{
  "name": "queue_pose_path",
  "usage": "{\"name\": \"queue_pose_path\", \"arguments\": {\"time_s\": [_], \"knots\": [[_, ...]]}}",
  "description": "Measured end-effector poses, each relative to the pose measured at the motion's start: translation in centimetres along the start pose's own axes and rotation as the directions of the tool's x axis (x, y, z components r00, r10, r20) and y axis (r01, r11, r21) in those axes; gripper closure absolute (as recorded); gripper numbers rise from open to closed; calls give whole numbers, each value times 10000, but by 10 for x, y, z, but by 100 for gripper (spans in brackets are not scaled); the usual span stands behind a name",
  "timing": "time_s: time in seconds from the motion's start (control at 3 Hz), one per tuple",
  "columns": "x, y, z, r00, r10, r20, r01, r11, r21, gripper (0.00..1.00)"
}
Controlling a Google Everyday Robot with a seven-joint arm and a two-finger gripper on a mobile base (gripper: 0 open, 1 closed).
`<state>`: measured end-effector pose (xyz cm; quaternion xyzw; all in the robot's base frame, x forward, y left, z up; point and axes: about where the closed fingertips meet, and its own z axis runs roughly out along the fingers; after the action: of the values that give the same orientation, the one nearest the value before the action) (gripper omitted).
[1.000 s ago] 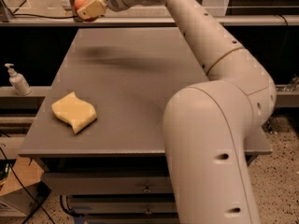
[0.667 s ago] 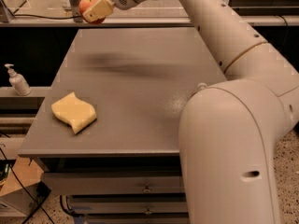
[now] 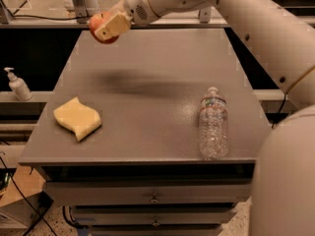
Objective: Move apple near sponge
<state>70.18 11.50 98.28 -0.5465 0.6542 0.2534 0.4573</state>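
Note:
The robot's gripper needs to release the apple, now in the air above the table, on the grey table (image 3: 95, 92), just behind the yellow sponge's far edge.
My gripper (image 3: 105, 28) is shut on the red-orange apple (image 3: 98, 22) and holds it in the air above the far left part of the grey table (image 3: 147, 107). The pale yellow wavy sponge (image 3: 77, 118) lies flat on the table near its front left corner, well below and nearer to the camera than the apple. My white arm reaches in from the upper right.
A clear plastic water bottle (image 3: 213, 123) lies on the table at the front right. A soap dispenser (image 3: 17, 84) stands on a shelf left of the table. Drawers (image 3: 155, 198) sit under the tabletop. My robot body fills the right edge.
The arm has carried the apple toward the camera over the table. The water bottle, hidden behind my arm before, now shows.

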Motion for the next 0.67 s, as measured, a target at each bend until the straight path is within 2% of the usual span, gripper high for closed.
{"name": "queue_pose_path", "arguments": {"time_s": [0.33,0.67], "knots": [[25,41,6,9979,579,294,-556,9958,-727,100],[47,75,19,9914,1245,411,-1173,9823,-1458,100]]}}
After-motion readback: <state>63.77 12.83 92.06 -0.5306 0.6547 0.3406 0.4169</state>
